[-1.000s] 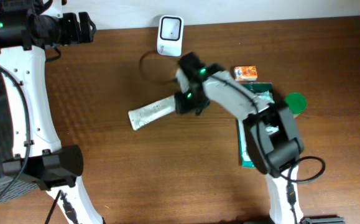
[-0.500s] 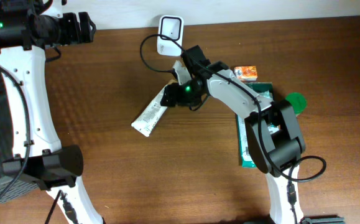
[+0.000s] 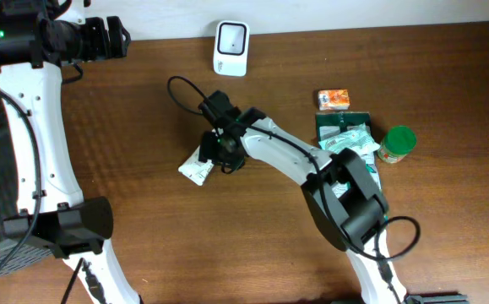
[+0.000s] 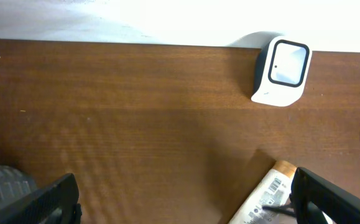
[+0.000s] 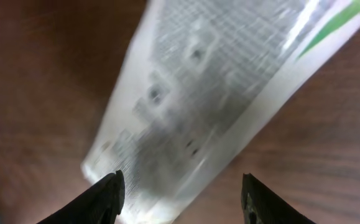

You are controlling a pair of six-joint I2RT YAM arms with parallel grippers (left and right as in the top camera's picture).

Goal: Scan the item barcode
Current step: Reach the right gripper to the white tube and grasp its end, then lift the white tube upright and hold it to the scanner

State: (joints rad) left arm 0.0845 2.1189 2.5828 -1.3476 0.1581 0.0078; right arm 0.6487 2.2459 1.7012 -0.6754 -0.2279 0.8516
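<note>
The white tube's lower end lies at a slant across the open fingers of the robot's right gripper, so the robot should line up with the tube and take it nearer its middle [image 5: 220, 68] before lifting.
The item is a white tube [image 3: 195, 167] with printed text and a barcode. It lies slanted on the brown table, its upper part hidden under my right gripper [image 3: 216, 149]. In the right wrist view the blurred tube [image 5: 211, 93] fills the frame. The right gripper [image 5: 183, 202] is open over its lower end, and the right finger stands apart from it. The white scanner [image 3: 230, 46] stands at the table's far edge. My left gripper [image 4: 186, 208] is open and empty, high at the far left, looking at the scanner [image 4: 281, 71] and the tube's barcode end [image 4: 263, 202].
An orange box [image 3: 333, 100], a green packet [image 3: 345, 133] and a green-lidded jar [image 3: 397, 143] sit to the right. A black cable [image 3: 185, 89] loops beside the right wrist. The white left arm column [image 3: 41, 143] runs down the left side.
My right gripper has swung left and toward the front, away from the scanner. The tube has turned from nearly level to a steep slant and slipped mostly under the gripper. The left arm has not moved.
</note>
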